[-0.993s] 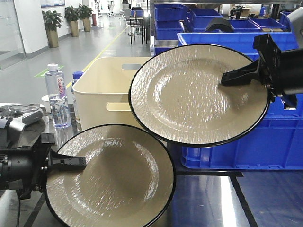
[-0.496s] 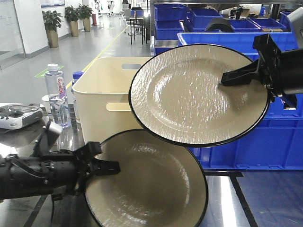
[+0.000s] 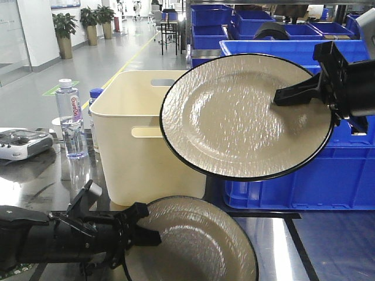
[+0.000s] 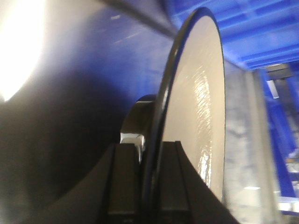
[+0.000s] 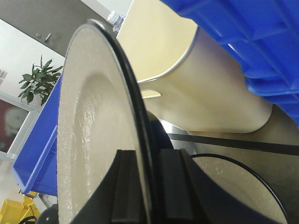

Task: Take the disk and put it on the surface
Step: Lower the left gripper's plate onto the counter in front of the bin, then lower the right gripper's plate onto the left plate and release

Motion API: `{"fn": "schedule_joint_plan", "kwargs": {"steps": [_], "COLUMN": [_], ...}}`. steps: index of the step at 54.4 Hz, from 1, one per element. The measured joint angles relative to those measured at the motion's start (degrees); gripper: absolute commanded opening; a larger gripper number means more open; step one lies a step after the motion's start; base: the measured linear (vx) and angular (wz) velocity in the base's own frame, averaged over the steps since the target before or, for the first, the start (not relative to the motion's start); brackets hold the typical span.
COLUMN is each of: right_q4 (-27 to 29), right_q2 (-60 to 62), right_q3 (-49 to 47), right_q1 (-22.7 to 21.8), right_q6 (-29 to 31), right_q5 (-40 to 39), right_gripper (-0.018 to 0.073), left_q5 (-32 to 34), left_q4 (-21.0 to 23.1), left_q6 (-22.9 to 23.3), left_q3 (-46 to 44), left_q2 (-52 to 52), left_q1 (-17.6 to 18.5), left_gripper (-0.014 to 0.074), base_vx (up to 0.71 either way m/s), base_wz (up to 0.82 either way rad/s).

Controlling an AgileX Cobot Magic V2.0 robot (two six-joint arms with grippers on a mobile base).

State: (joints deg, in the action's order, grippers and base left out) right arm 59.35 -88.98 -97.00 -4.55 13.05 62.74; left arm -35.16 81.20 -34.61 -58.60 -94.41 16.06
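The robot's right gripper should release the upper disk on top of the lower disk [image 3: 186, 247], before the cream plastic bin.
Two cream disks with black rims are in view. My right gripper [image 3: 282, 96] is shut on the rim of the upper disk [image 3: 234, 117], holding it high and tilted in front of the blue crates. In the right wrist view its fingers [image 5: 125, 186] pinch that disk [image 5: 88, 130] edge-on. My left gripper [image 3: 151, 237] is shut on the lower disk [image 3: 199, 246], which lies low and nearly flat over the glossy dark grey surface [image 3: 281, 246]. Whether it touches the surface I cannot tell. The left wrist view shows this disk [image 4: 201, 116] clamped by the left gripper [image 4: 150, 154].
A cream plastic bin [image 3: 135, 134] stands just behind the lower disk. Blue crates [image 3: 304, 181] are stacked at the right and back. A water bottle [image 3: 71, 117] and a grey remote controller [image 3: 23, 143] sit at the left. Black tape lines [image 3: 299, 246] cross the surface.
My left arm has swung to the right and down, bringing its disk from a steep tilt to nearly flat near the surface. The right arm and its disk have not moved.
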Motion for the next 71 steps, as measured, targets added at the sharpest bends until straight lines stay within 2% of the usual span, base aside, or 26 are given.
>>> {"fn": "schedule_joint_plan", "kwargs": {"steps": [14, 20, 26, 31, 39, 46, 57, 65, 71], "right_q4": [0.00, 0.00, 0.00, 0.00, 0.00, 0.00, -0.86, -4.33, -4.70], "right_q2": [0.00, 0.00, 0.00, 0.00, 0.00, 0.00, 0.00, 0.00, 0.00], "right_q3": [0.00, 0.00, 0.00, 0.00, 0.00, 0.00, 0.00, 1.17, 6.19], "right_q1": [0.00, 0.00, 0.00, 0.00, 0.00, 0.00, 0.00, 0.00, 0.06], "right_q6": [0.00, 0.00, 0.00, 0.00, 0.00, 0.00, 0.00, -1.66, -3.70], "right_q5": [-1.78, -2.48, -2.53, -2.53, -2.53, -2.53, -2.53, -1.99, -2.63], "right_gripper": [-0.0002, -0.0002, -0.0002, -0.0002, -0.0002, -0.0002, -0.0002, -0.0002, -0.0002], "left_q5": [-0.23, -0.70, -1.65, -2.65, -5.41, -7.50, -10.11, -10.68, -10.54], "left_q4": [-4.42, -7.11, -10.83, -13.90, -16.19, -17.98, -23.21, -23.65, -23.65], "left_q6": [0.84, 0.84, 0.84, 0.90, 0.90, 0.90, 0.90, 0.90, 0.90], "left_q3": [0.00, 0.00, 0.00, 0.00, 0.00, 0.00, 0.00, 0.00, 0.00], "left_q2": [-0.47, -0.66, -0.72, -0.66, 1.25, 4.25, 10.99, 16.83, 20.81], "left_q1": [0.00, -0.17, -1.25, -2.98, -6.15, -8.91, -13.67, -15.78, -16.08], "left_gripper": [0.0301, 0.0396, 0.0451, 0.0468, 0.0468, 0.0468, 0.0468, 0.0468, 0.0468], "base_vx": [0.00, 0.00, 0.00, 0.00, 0.00, 0.00, 0.00, 0.00, 0.00], "base_wz": [0.00, 0.00, 0.00, 0.00, 0.00, 0.00, 0.00, 0.00, 0.00]}}
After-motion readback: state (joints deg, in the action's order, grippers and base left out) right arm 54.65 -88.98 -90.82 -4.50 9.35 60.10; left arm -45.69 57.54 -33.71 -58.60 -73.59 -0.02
